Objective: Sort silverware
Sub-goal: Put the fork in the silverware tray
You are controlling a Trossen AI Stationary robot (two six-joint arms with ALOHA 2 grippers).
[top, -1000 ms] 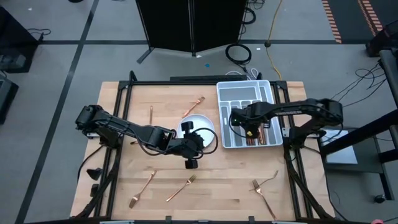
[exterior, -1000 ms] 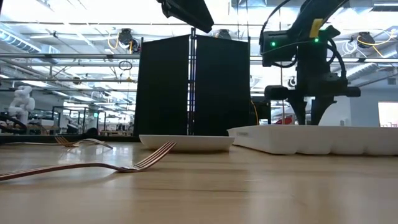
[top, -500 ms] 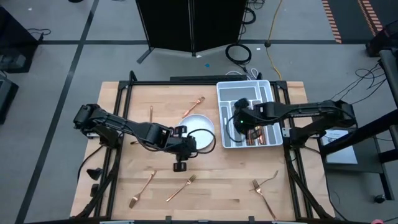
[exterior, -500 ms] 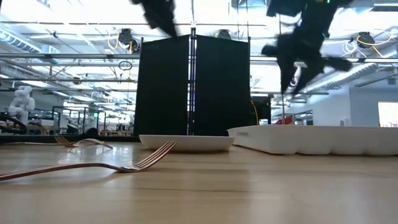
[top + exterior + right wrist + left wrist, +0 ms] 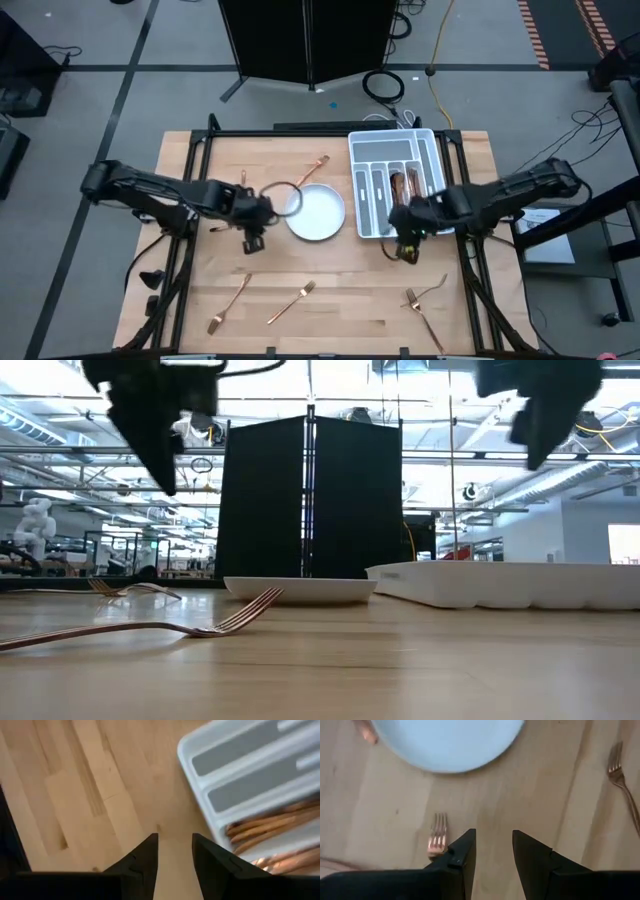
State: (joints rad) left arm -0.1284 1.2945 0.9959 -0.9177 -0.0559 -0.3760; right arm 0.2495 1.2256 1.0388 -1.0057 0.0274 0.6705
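The fingers of my left gripper should close on the neck of the copper fork (image 5: 233, 228) (image 5: 436, 853) beside the white plate, just behind the fork's prongs.
Copper silverware lies scattered on the wooden table: a fork (image 5: 318, 163) and a knife (image 5: 242, 183) at the far side, a spoon (image 5: 232, 295) and forks (image 5: 292, 300) (image 5: 425, 295) near the front edge. More pieces (image 5: 405, 185) lie in the white divided tray (image 5: 365, 165). My left gripper (image 5: 252, 242) hangs open left of the white plate (image 5: 316, 212), above bare wood, with a fork head (image 5: 438, 837) just beside its fingers. My right gripper (image 5: 405, 250) hangs open over the wood off the middle of the tray's near edge. Neither gripper has anything between its fingers.
The black table frame (image 5: 200, 140) runs along the table's edges. A dark panel (image 5: 310, 495) stands beyond the far edge. In the low view a fork (image 5: 150, 628) lies in the foreground. Bare wood stretches between the plate and the front edge.
My left gripper has swung from the plate's near side toward the table's left edge, sinking a little and turning. My right gripper has left the tray and come toward the near edge, and is now just off the middle of the tray's near side. No silverware has moved.
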